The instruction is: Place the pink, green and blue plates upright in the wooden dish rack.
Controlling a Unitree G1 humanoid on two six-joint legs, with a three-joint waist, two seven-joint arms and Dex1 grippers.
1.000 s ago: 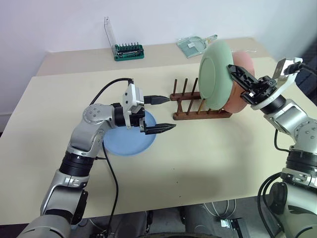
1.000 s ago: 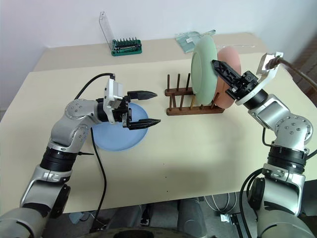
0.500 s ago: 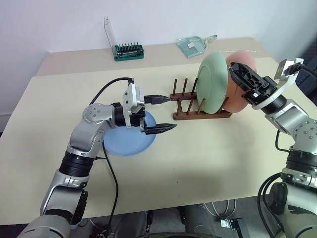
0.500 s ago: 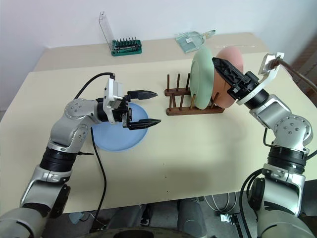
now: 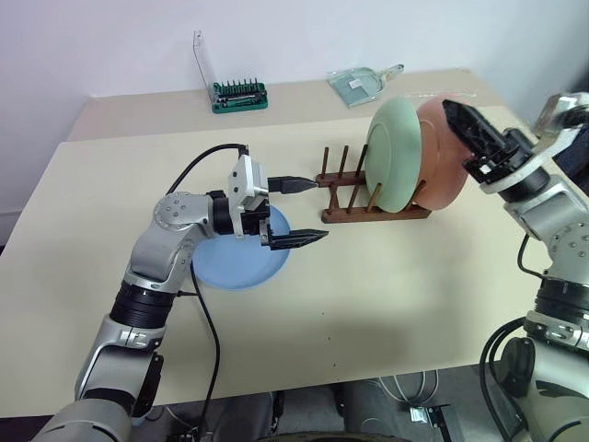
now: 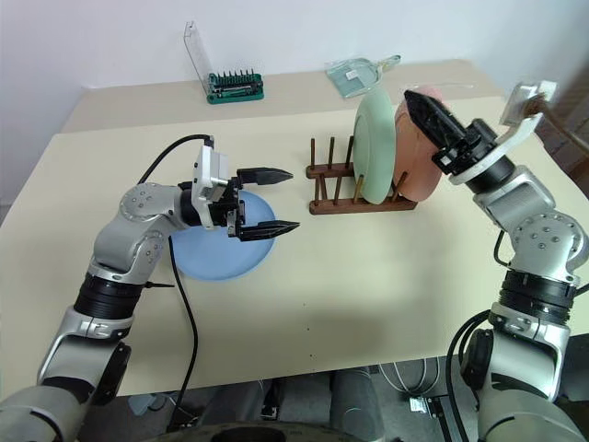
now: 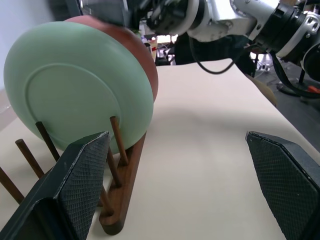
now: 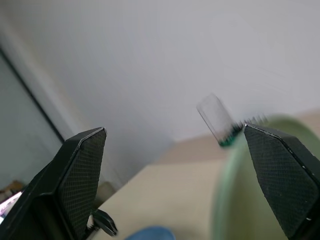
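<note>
Next, I need to close my left gripper on the blue plate's rim (image 5: 194,259), on the side farthest from the wooden dish rack.
The wooden dish rack (image 5: 368,204) stands mid-table. The green plate (image 5: 394,152) stands upright between its pegs, and the pink plate (image 5: 440,158) leans just behind it at the rack's right end. The blue plate (image 5: 237,261) lies flat on the table to the left. Above the blue plate's right rim hovers my left gripper (image 5: 321,209), open and empty, pointing at the rack. The left wrist view shows the green plate (image 7: 80,85) held by the pegs. My right gripper (image 5: 453,112) is open and empty, raised at the pink plate's upper right edge, clear of the green plate (image 8: 235,200).
On the back table sit a green tool holder with a clear panel (image 5: 237,92) and a clear dustpan-like item (image 5: 363,85). A black cable (image 5: 198,166) loops from my left wrist. Bare tabletop (image 5: 386,285) stretches in front of the rack.
My right gripper opened and let go of the green plate, which settled upright in the rack. It then rose and drew back to the right. The left arm stayed still.
</note>
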